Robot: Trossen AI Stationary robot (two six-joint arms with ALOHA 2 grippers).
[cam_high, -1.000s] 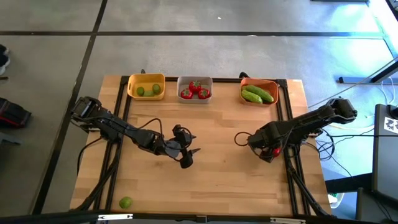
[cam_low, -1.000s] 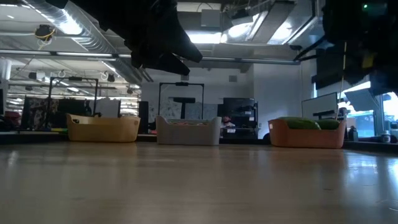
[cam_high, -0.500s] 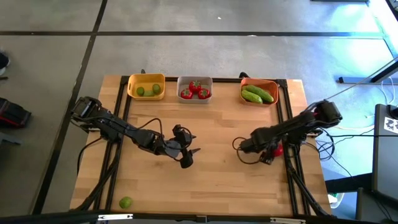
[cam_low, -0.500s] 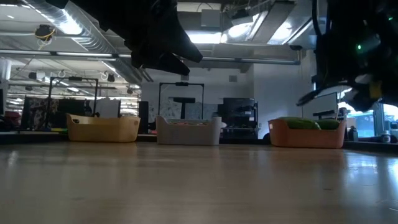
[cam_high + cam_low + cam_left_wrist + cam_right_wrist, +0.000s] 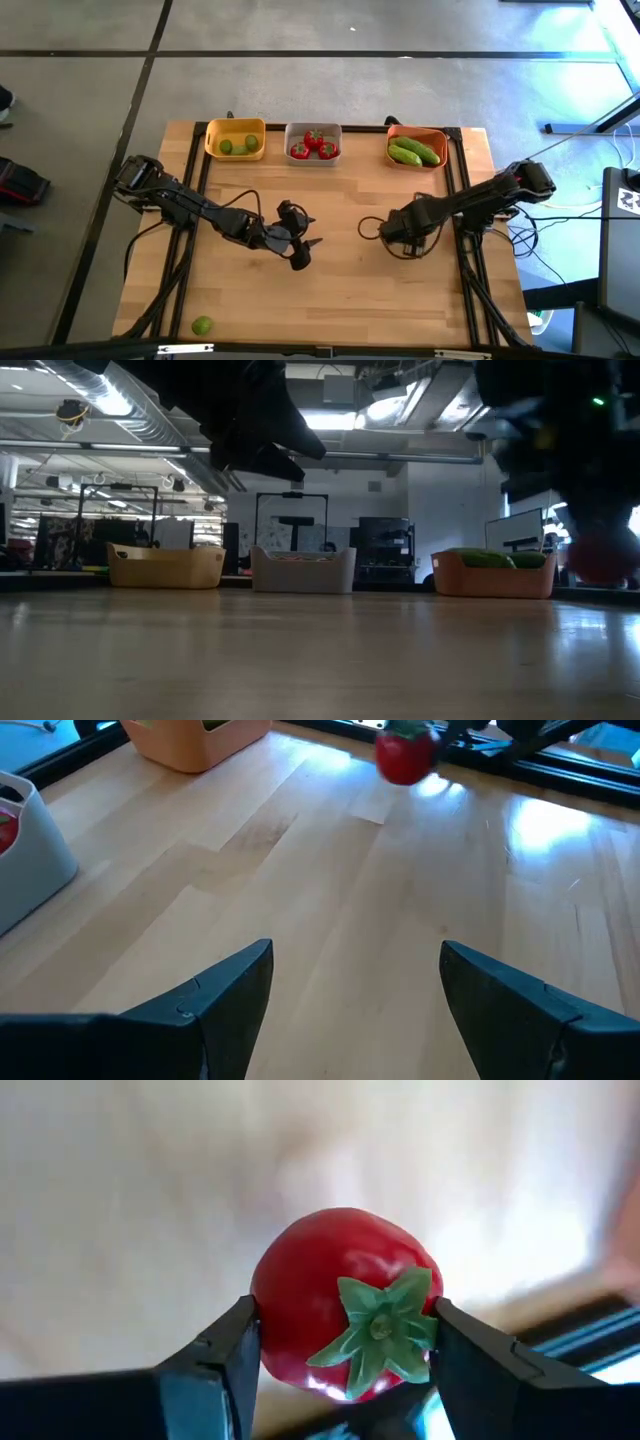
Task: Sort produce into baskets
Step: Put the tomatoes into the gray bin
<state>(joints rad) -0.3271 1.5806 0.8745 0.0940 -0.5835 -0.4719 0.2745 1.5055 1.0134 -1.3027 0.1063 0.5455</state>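
Observation:
My right gripper needs to let go of the red tomato between the two nearest tomatoes in the grey basket (image 5: 317, 153).
My right gripper (image 5: 408, 238) hangs over the table's right middle, shut on a red tomato (image 5: 345, 1315) with a green top; the gripper hides that tomato in the high view. My left gripper (image 5: 300, 247) is open over the table's middle, with nothing between its fingers (image 5: 235, 990). Along the far edge stand three baskets. The yellow one (image 5: 235, 128) holds limes, the grey one (image 5: 313, 130) tomatoes and the orange one (image 5: 416, 134) cucumbers. One lime (image 5: 202, 325) lies on the table near the front left. My right gripper pinches the tomato by its two opposite round sides (image 5: 268, 1320), one finger (image 5: 225, 1355) on each. The green top (image 5: 380, 1325) faces back toward the wrist. In the left wrist view the tomato (image 5: 405, 755) appears clear of the table.
Bare wood lies between the two grippers and the baskets. Black frame rails run along the table's left side (image 5: 195, 170) and right side (image 5: 462, 170). Cables loop beside both wrists.
My right gripper has moved from near the table's right edge toward the table's middle. The tomato that showed red beside it at the right rail is no longer there and now sits between its fingers.

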